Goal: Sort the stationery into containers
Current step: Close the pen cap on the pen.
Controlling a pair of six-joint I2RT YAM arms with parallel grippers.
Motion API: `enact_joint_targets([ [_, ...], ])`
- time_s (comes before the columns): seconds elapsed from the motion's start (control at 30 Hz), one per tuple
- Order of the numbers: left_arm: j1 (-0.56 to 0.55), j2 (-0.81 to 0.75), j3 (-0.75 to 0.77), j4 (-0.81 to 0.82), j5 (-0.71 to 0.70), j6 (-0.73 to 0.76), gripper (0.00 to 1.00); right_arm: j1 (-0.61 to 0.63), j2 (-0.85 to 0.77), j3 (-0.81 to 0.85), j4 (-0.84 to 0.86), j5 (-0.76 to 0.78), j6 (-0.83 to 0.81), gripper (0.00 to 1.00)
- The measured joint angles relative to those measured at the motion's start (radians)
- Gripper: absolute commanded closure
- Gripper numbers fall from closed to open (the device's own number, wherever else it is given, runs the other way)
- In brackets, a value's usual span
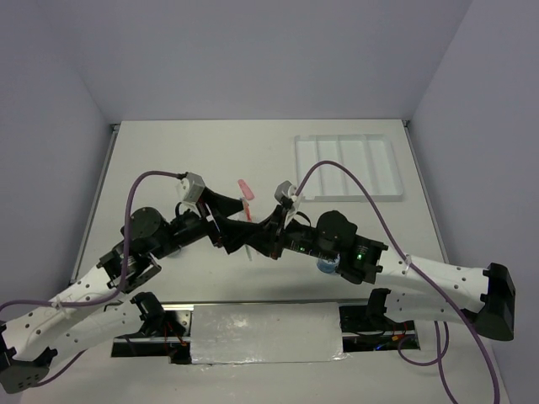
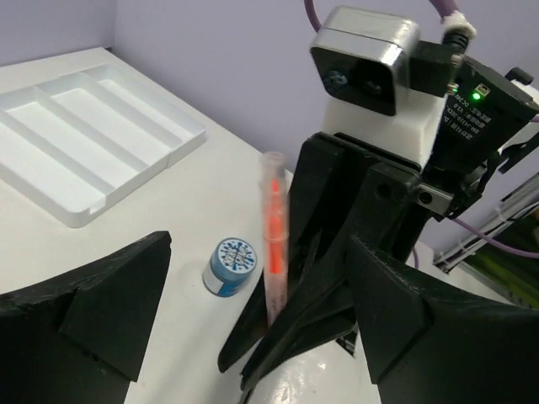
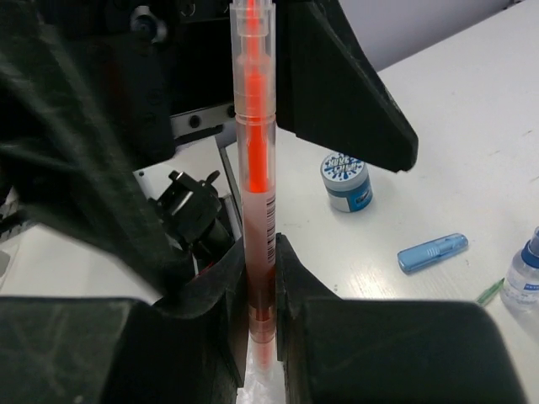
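Next, I raise my left gripper and close it on the orange pen's upper end (image 2: 273,175), because the fingers of my right gripper are between the open fingers of my left gripper.
My right gripper (image 3: 261,252) is shut on a thin orange pen (image 3: 255,151) and holds it upright above the table. The same pen shows in the left wrist view (image 2: 274,227) and in the top view (image 1: 245,190). My left gripper (image 2: 261,290) is open, its two fingers standing wide on either side of the pen and the right gripper's fingers, without touching the pen. In the top view both grippers meet at the table's middle: left (image 1: 226,227), right (image 1: 258,239). The white divided tray (image 1: 347,167) lies at the far right, empty where visible.
A round blue tub with a patterned white top (image 3: 345,181) stands on the table near the right arm, also in the left wrist view (image 2: 229,265). A blue capsule piece (image 3: 432,252) and a blue-capped bottle (image 3: 526,273) lie by another tub, near the left arm. The tray (image 2: 84,143) sits beyond.
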Motion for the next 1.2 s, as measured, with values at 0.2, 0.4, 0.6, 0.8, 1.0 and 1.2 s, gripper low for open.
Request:
enact_joint_targets([
  [0.2,-0.003,0.004,0.103,-0.131,-0.108,0.026,0.01,-0.001,0.000,0.000,-0.010,0.060,0.037,1.00],
  [0.4,-0.003,0.004,0.216,-0.188,-0.198,0.052,0.12,-0.001,0.000,0.000,-0.020,0.070,0.051,1.00],
  [0.6,-0.003,0.032,0.236,-0.196,-0.217,0.050,0.24,-0.001,0.000,0.001,-0.034,0.063,0.051,1.00],
  [0.8,-0.003,0.090,0.227,-0.194,-0.196,0.046,0.26,-0.001,0.001,0.003,-0.048,0.060,0.050,1.00],
  [1.0,-0.003,0.097,0.226,-0.183,-0.170,0.035,0.56,-0.001,0.002,0.004,-0.057,0.059,0.050,1.00],
  [1.2,-0.003,0.096,0.201,-0.156,-0.157,0.022,0.70,-0.001,0.013,0.012,-0.061,0.051,0.051,1.00],
])
